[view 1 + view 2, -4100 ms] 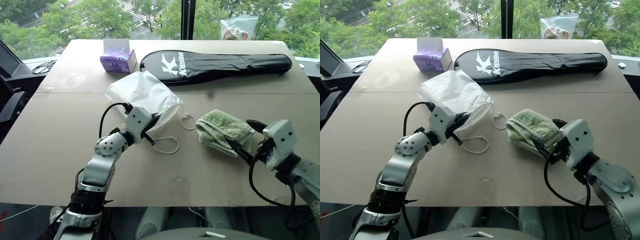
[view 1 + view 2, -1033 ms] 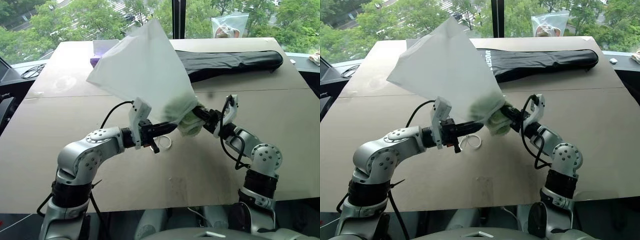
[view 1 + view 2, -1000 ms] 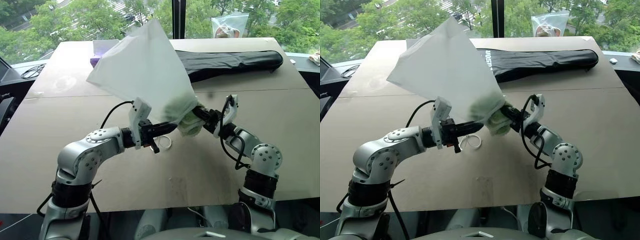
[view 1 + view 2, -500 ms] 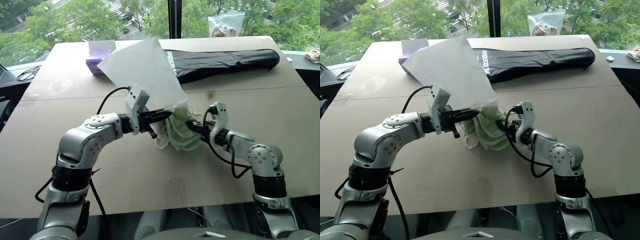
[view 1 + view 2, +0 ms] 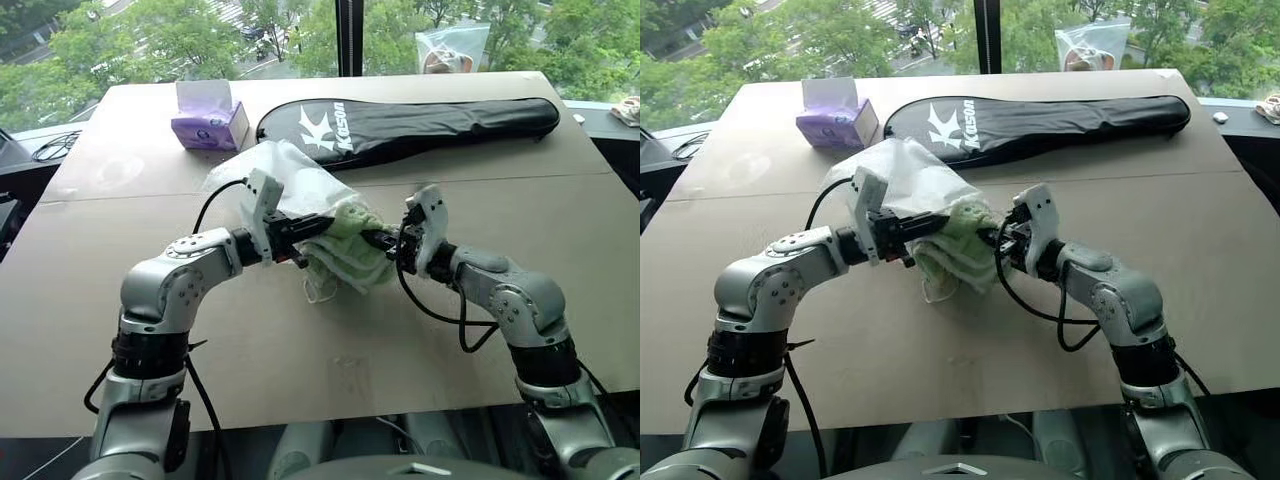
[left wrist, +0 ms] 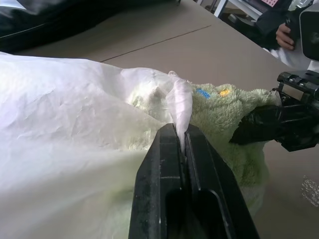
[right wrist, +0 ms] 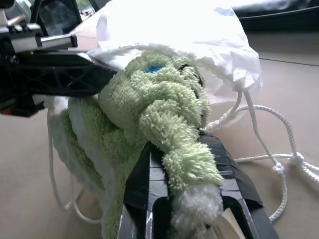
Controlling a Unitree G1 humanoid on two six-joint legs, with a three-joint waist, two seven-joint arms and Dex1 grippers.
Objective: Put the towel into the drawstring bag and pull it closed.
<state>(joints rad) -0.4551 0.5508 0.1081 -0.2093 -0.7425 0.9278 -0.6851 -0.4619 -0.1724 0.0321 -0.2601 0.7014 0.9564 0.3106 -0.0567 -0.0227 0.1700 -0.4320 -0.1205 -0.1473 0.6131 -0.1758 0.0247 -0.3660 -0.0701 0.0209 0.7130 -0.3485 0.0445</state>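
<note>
The robot's right gripper should release the light green towel just inside the opening of the white drawstring bag (image 5: pixel 343 230) (image 7: pixel 152 87).
The light green towel (image 5: pixel 347 252) sits partly inside the mouth of the white drawstring bag (image 5: pixel 287 176). The rest of it bulges out and hangs toward the table. My left gripper (image 6: pixel 180 132) is shut on a pinch of the bag's rim, holding the mouth up from the left. My right gripper (image 7: pixel 182 145) comes in from the right and is shut on a fold of the towel (image 7: pixel 152 102) at the opening. The two grippers nearly meet over the middle of the table. The bag's white cord (image 7: pixel 271 122) trails loose beside the mouth and loops below it (image 5: pixel 318 292).
A long black racket cover (image 5: pixel 420 118) lies across the far side of the brown table (image 5: pixel 330 350). A purple tissue box (image 5: pixel 207 118) stands at the far left. A clear plastic bag (image 5: pixel 452 47) sits past the far edge. A cable coil (image 5: pixel 58 148) lies off the left edge.
The bag was held high and billowing. It has now dropped lower, with its rim still held up by my left gripper. My right gripper has rolled and shifted left, with the towel still at the bag's mouth.
</note>
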